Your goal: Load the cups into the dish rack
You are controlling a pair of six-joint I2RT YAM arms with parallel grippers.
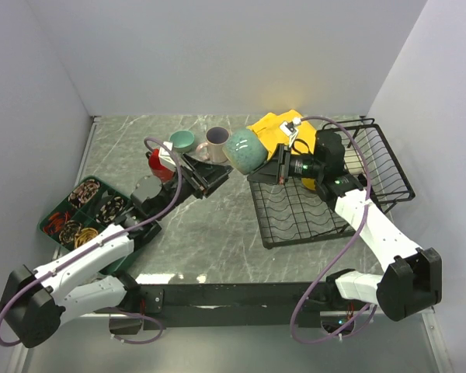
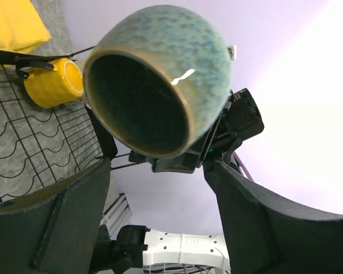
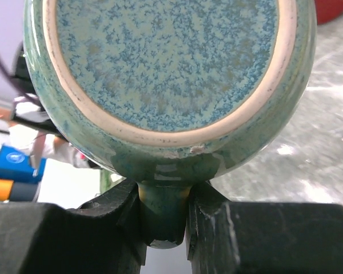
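Observation:
I should set the grey-teal mug down with my right gripper in the rack's back corner (image 1: pixel 276 180), next to the yellow mug.
My right gripper (image 1: pixel 278 163) (image 3: pixel 163 222) is shut on the handle (image 3: pixel 163 208) of the grey-teal mug (image 1: pixel 245 150) (image 2: pixel 160 80) (image 3: pixel 166 63). It holds the mug in the air on its side, at the left edge of the black wire dish rack (image 1: pixel 295 214) (image 2: pixel 23 148). My left gripper (image 1: pixel 217 172) (image 2: pixel 160 188) is open just left of that mug, its fingers (image 2: pixel 51 217) apart from it with nothing between them. A yellow mug (image 1: pixel 324 185) (image 2: pixel 54 83) lies in the rack. On the table behind stand a red mug (image 1: pixel 161 163) (image 3: pixel 334 8), a small teal cup (image 1: pixel 182 140) and a beige-pink mug (image 1: pixel 215 144).
A yellow cloth (image 1: pixel 276 128) (image 2: pixel 11 25) lies behind the rack. The rack's raised wire basket (image 1: pixel 384 159) stands at the right against the wall. A dark green compartmented tray (image 1: pixel 81 210) with small items sits at the left edge.

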